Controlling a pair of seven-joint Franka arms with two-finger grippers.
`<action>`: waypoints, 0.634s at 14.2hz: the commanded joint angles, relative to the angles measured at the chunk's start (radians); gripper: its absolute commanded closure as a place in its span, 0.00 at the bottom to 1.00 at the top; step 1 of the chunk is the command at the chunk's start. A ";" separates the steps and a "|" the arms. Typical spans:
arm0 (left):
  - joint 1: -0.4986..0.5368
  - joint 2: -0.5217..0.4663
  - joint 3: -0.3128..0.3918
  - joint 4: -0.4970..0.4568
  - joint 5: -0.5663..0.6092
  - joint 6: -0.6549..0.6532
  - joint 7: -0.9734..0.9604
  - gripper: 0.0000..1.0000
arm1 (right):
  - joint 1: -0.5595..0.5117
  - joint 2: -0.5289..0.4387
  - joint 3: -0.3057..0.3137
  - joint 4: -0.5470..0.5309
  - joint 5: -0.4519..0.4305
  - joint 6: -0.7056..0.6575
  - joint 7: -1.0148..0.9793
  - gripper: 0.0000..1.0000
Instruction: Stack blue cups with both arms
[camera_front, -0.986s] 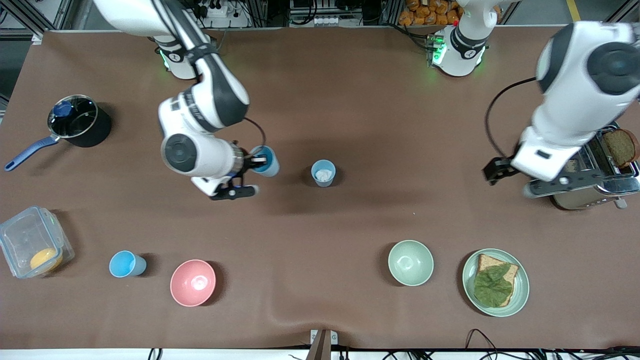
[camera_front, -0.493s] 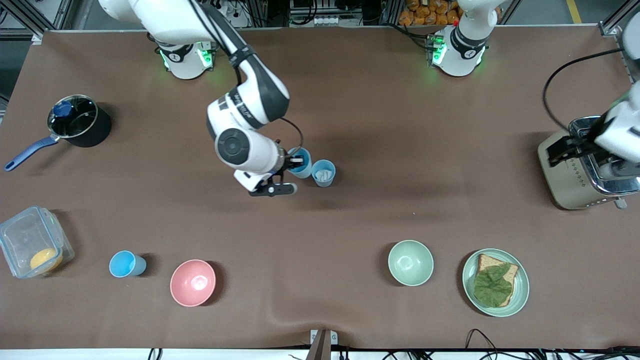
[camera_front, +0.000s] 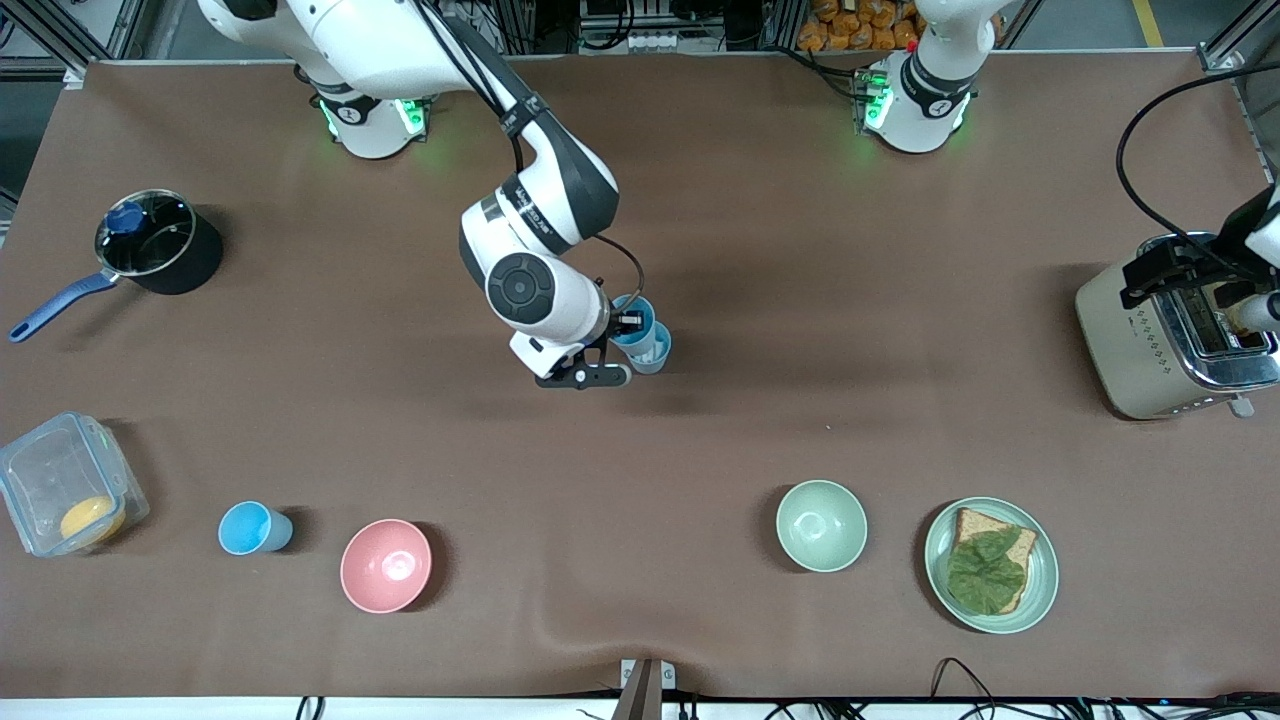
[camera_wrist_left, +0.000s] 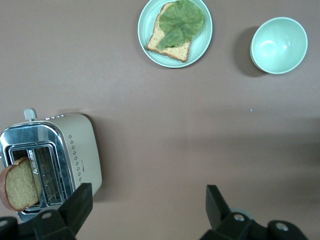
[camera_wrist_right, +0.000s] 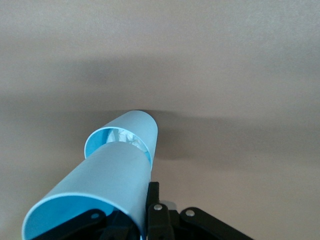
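Note:
The robot's right hand should release the light-blue cup inside the standing blue cup with the white wad (camera_front: 649, 341) (camera_wrist_right: 122, 138), in the middle of the table.
My right gripper (camera_front: 628, 323) is shut on a light-blue cup (camera_front: 632, 316), one finger inside the rim and one outside. It holds the cup tilted, just above a second blue cup (camera_front: 656, 356) that stands mid-table with a white wad inside. In the right wrist view the held cup (camera_wrist_right: 100, 195) points at the standing cup (camera_wrist_right: 131, 134), and my gripper (camera_wrist_right: 131, 212) grips its wall. A third blue cup (camera_front: 250, 528) stands nearer the front camera, beside the pink bowl. My left gripper (camera_front: 1165, 268) waits open and empty over the toaster; its open fingers show in the left wrist view (camera_wrist_left: 147, 202).
A toaster (camera_front: 1150, 345) with bread stands at the left arm's end. A pale green bowl (camera_front: 821, 525), a plate (camera_front: 1040, 590) with bread and lettuce and a pink bowl (camera_front: 386, 565) lie nearer the front camera. A pot (camera_front: 158, 240) and a plastic container (camera_front: 65, 495) are at the right arm's end.
My right gripper has carried the blue cup toward the left arm's end, from apart to right above the cup with the wad. My left arm has drawn back over the toaster.

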 joint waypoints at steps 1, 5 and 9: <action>-0.145 -0.041 0.154 0.003 -0.029 -0.047 0.023 0.00 | 0.017 0.029 -0.013 0.037 0.017 0.001 0.019 1.00; -0.231 -0.050 0.248 0.002 -0.029 -0.067 0.025 0.00 | 0.038 0.046 -0.013 0.036 0.015 0.027 0.021 1.00; -0.332 -0.056 0.346 0.002 -0.024 -0.073 0.021 0.00 | 0.047 0.055 -0.013 0.036 0.006 0.046 0.017 1.00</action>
